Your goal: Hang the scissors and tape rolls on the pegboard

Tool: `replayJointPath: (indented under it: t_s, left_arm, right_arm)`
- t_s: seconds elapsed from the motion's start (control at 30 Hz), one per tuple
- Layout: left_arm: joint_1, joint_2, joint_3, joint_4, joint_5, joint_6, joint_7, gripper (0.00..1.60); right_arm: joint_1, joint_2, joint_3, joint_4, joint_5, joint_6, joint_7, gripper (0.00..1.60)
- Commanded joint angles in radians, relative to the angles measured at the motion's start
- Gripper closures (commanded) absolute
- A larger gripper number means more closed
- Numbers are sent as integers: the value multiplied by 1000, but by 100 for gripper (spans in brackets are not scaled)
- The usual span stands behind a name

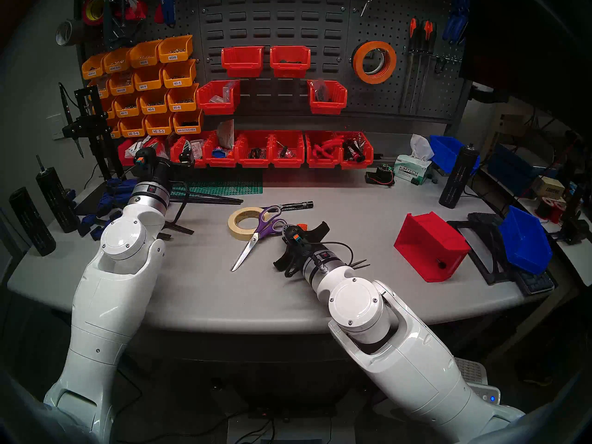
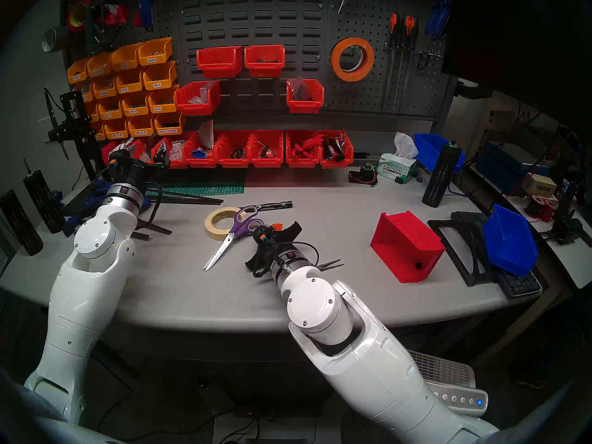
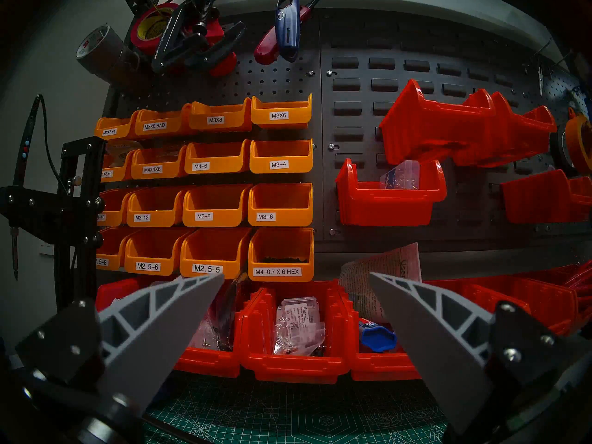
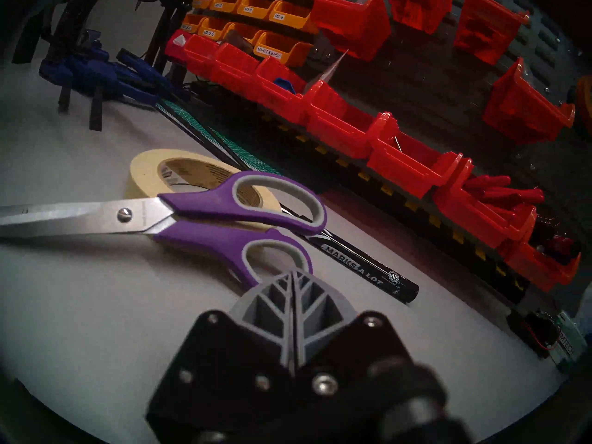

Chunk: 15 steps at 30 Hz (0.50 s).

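The small orange-labelled bottle will go down from my right gripper onto the bare table (image 1: 335, 221) (image 4: 439, 369), between the black marker and the tipped red bin.
The purple-handled scissors (image 1: 259, 232) (image 4: 198, 216) lie flat mid-table, their upper handle loop resting on the cream tape roll (image 1: 232, 224) (image 4: 144, 167) and their blades pointing toward the front left. My right gripper (image 4: 293, 275) is shut, low over the table, its tips right at the rim of the nearer handle loop with nothing seen between the fingers. An orange tape roll (image 1: 358, 62) hangs on a hook of the pegboard (image 1: 384, 97) at the back right. At the table's back left, my left gripper (image 3: 296, 275) stands open and empty, facing the wall bins.
A black marker (image 1: 288, 205) lies just behind the scissors. Needle-nose pliers (image 1: 358, 266) show beside my right forearm. A tipped red bin (image 1: 429, 244) and blue bins (image 1: 525, 241) stand to the right. Red bins (image 1: 256, 148) line the back edge, with a green mat (image 1: 217, 187) in front of them.
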<state>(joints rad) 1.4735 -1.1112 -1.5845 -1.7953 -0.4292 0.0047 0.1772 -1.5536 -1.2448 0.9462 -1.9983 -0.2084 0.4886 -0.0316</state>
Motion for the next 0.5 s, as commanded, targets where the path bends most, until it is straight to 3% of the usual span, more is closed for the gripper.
replayJointPath:
  t_s: [0.0, 0.23, 0.47]
  left_arm:
    - [-29, 1, -13, -29, -2, -12, 2, 0]
    - [-29, 2, -13, -29, -2, -12, 2, 0]
    - [-29, 2, -13, -29, -2, -12, 2, 0]
  right_arm:
    - [-5, 13, -1, 22, -25, 24, -17, 160]
    - [1, 22, 85, 57, -31, 28, -77, 160]
    - [7, 51, 152, 58, -29, 20, -83, 160]
